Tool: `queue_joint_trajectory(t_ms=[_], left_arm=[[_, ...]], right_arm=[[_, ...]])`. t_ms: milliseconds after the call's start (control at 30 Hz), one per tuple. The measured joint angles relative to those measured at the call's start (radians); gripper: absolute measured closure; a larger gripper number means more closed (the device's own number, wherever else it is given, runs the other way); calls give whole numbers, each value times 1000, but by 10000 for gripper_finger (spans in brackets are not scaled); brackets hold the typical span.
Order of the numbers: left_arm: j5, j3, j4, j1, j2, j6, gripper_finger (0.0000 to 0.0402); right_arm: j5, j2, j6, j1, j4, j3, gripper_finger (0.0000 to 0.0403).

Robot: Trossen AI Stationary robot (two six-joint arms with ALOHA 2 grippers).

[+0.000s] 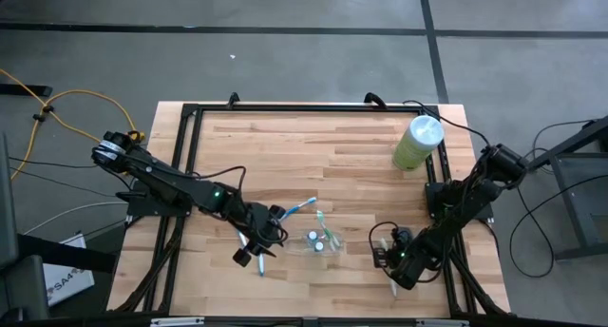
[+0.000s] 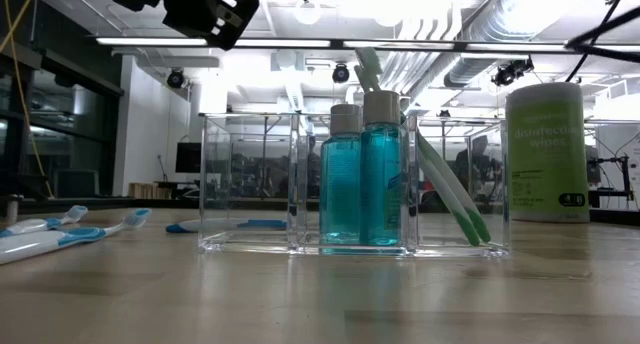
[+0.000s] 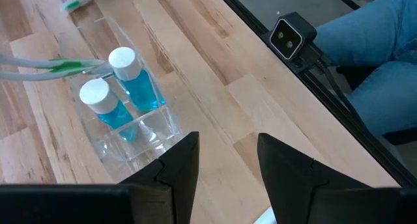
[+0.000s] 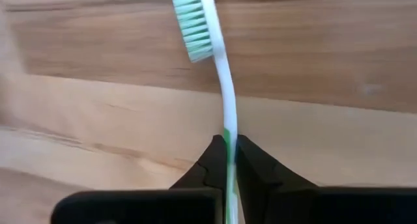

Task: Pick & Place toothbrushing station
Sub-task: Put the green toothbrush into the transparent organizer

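I should open my right gripper, as it pinches the green-and-white toothbrush just below its neck, and take it farther down its handle (image 1: 393,288) before I lift it to the tray.
The toothbrushing station (image 1: 323,243) is a clear plastic tray holding two teal bottles (image 2: 360,174). Two green toothbrushes (image 2: 450,199) lean in its right compartment. My right gripper (image 4: 229,160) is at the near right of the table (image 1: 394,259), right of the tray, and is shut on another green-and-white toothbrush (image 4: 225,94). My left gripper (image 3: 228,164) hovers open just left of the tray (image 1: 274,224) with nothing between its fingers. Blue toothbrushes (image 2: 70,229) lie flat on the wood left of the tray. My right gripper pinches the toothbrush's thin white handle (image 4: 228,136) between its two fingertips, below the neck. The fingers come steeply from above and straddle the handle. The green bristle head (image 4: 192,22) sticks out ahead of the fingers over the wood. Whether the brush is lifted clear I cannot tell.
A tall pale-green wipes cylinder (image 1: 418,142) stands at the far right. A black frame (image 1: 190,113) runs round the table's edge. A small camera (image 3: 290,35) sits on the frame, with a person's jeans-clad legs (image 3: 378,48) beyond it. Bare wood spans the table's far middle.
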Motion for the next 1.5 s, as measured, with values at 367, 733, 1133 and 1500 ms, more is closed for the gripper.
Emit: queue_joint_trajectory(t_ms=[367, 733, 1133, 1500], left_arm=[[0, 0, 0, 0, 0, 0, 250], [0, 0, 0, 0, 0, -5, 250], [0, 0, -1, 0, 0, -8, 250], [0, 0, -10, 0, 0, -15, 250]], right_arm=[[67, -2, -22, -1, -23, 0, 400], [25, 14, -30, -2, -1, 0, 392], [43, 17, -45, -3, 47, -2, 297], [-5, 16, -8, -1, 74, -3, 303]])
